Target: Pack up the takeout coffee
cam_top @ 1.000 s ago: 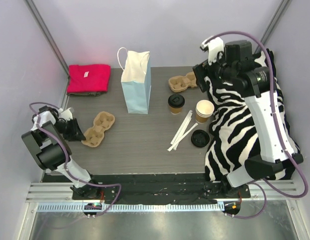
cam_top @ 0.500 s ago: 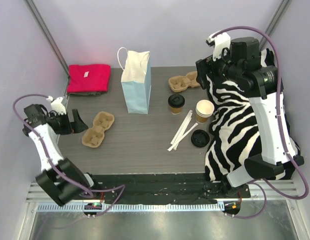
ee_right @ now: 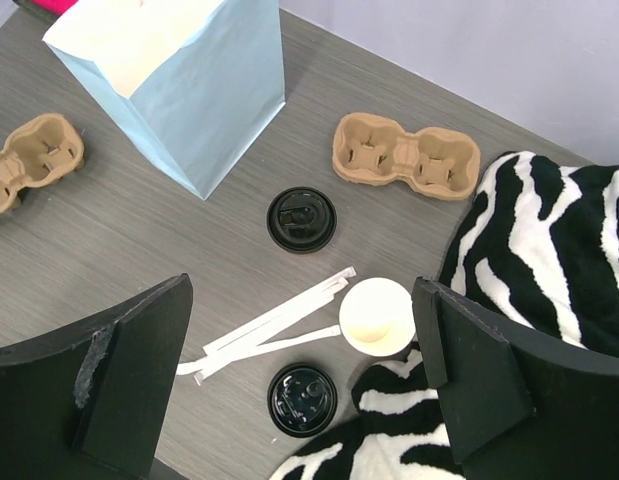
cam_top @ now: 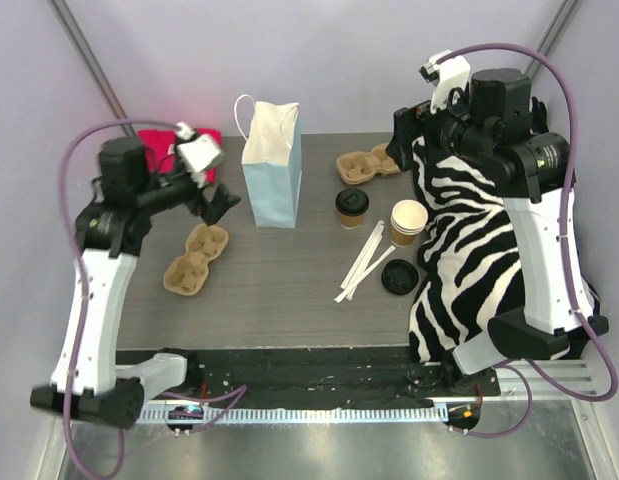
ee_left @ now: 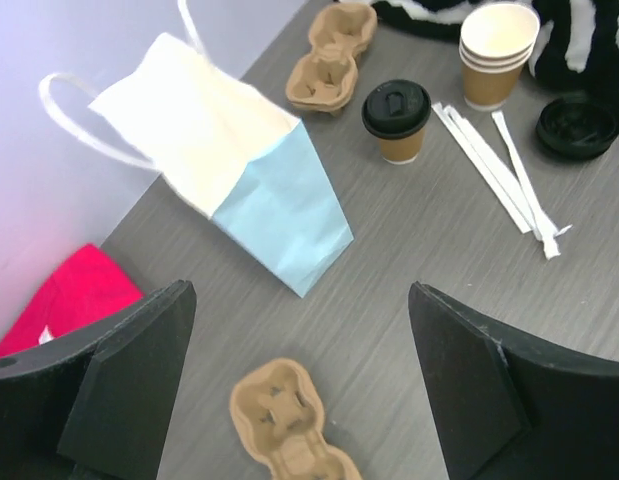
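Next, I move my left gripper next to the light blue bag's front rim corner [cam_top: 244, 162] [ee_left: 212, 215], on the side by the near pulp carrier, and close it there.
The takeout coffee [cam_top: 351, 207], a small tan cup with a black lid, stands upright mid-table just right of the light blue bag [cam_top: 272, 165]; the wrist views show it too [ee_left: 396, 120] [ee_right: 301, 219]. My left gripper [cam_top: 221, 203] hovers open and empty above the table left of the bag, over a pulp carrier [ee_left: 289, 420]. My right gripper [cam_top: 401, 140] hangs high at the back right, open and empty [ee_right: 301, 300], looking down on the coffee.
A stack of open cups [cam_top: 408, 221], a loose black lid [cam_top: 399, 277] and white wrapped straws [cam_top: 364, 262] lie right of the coffee. A second carrier [cam_top: 367, 164] sits at the back. Zebra cloth [cam_top: 479, 250] covers the right side; a red cloth [cam_top: 159, 160] lies back left.
My left arm has risen from the table's left edge and swung back and right toward the bag, its jaws now wide open. The right gripper has drifted slightly back. No object has moved.
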Robot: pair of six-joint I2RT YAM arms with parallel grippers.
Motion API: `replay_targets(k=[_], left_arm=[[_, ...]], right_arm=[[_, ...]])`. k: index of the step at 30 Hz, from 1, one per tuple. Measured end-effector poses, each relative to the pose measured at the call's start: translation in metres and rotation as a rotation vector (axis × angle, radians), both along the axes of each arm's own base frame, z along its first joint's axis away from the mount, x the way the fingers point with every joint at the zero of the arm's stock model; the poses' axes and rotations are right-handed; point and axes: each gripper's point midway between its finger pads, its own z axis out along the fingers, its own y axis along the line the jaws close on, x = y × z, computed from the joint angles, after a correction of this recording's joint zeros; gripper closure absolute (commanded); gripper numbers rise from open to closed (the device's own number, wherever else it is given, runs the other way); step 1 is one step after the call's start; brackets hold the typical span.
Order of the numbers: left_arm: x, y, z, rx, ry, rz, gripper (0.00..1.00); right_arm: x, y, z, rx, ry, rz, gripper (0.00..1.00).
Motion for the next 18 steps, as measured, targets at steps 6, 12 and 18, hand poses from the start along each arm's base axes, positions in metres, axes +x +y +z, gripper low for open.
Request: replay_targets(k=[6,12,18], left_arm=[[0.060,-0.058,-0.058,0.201,0.070,-0.084,0.16],[0.091,-0.072,-0.097,0.348,0.065,-0.078,0.19],[0.117,-0.068,-0.101,0.415,-0.013,-0.050,0.22]], right_arm=[[0.007,0.003,-0.007,0.004,0.022,-0.003,0.00],[0.025,0.013,-0.031,0.001,0.095,0.006,0.00],[0.035,0.016,-0.043,0.001,0.130,0.005,0.00]])
